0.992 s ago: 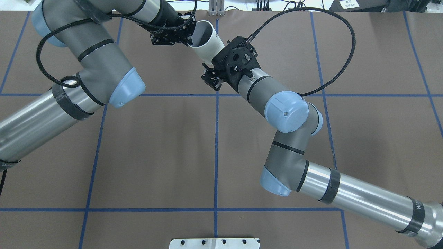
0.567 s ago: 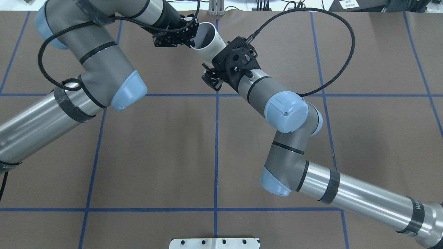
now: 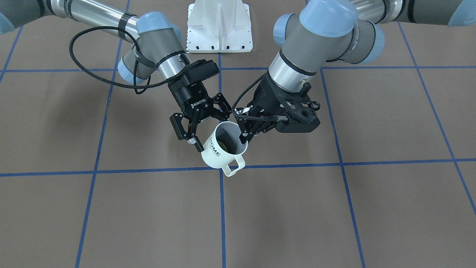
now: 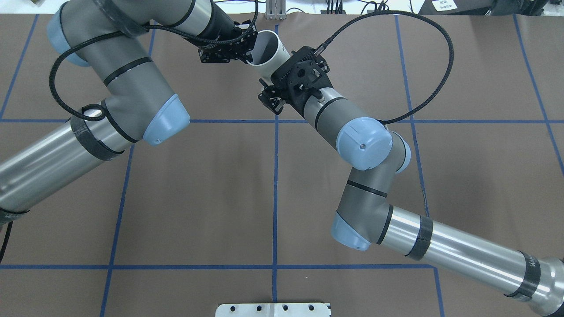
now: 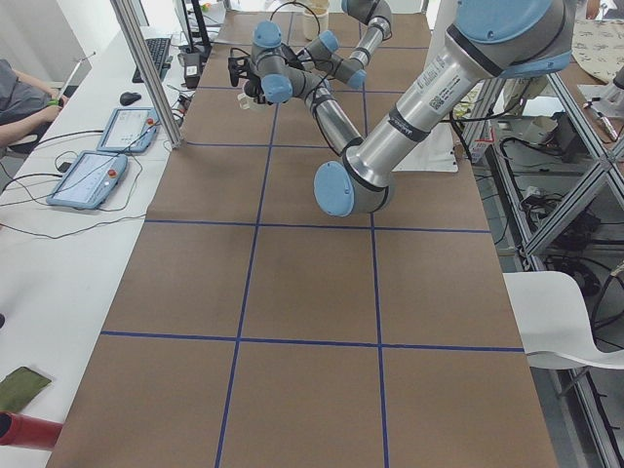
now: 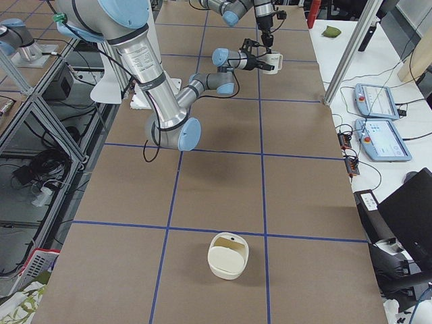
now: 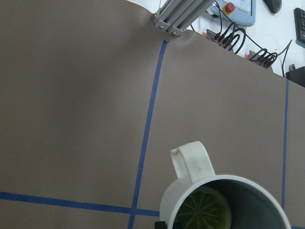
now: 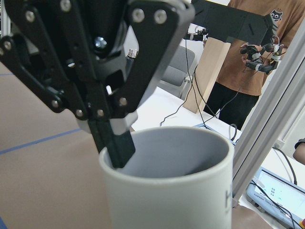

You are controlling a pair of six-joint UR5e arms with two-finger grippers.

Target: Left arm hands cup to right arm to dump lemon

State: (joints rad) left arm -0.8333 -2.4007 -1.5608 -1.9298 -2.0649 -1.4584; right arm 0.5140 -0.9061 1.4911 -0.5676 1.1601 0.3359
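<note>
The white cup, now hanging tilted above the brown table, will go between the open fingers of my right gripper [image 3: 216, 140], and there I need to let go of it with my left gripper.
The white cup [image 3: 217, 155], marked HOME, hangs tilted above the brown table with its handle [image 3: 233, 167] toward the camera. My left gripper [image 3: 243, 139], the lattice one, is shut on the cup's rim, one finger [image 8: 116, 143] inside the mouth. The dull yellow-green lemon [image 7: 205, 211] lies at the bottom of the cup [image 7: 228, 202]. My right gripper [image 3: 214, 133], marked ROBOTIQ, is open with its fingers on either side of the cup's body; one fingertip [image 3: 199, 146] sits close to the HOME side. From overhead the cup [image 4: 269, 47] shows between both wrists.
A white mounting plate [image 3: 219, 29] lies at the robot's base. A cream bowl-like container [image 6: 228, 255] stands on the table far from the arms. Tablets [image 6: 378, 101] lie on a side desk, and a person [image 8: 248, 57] stands beyond a metal post [image 8: 267, 119].
My left arm has carried the cup a little to the right and nearer my base, deeper between the right gripper's open fingers. The right arm has barely moved.
</note>
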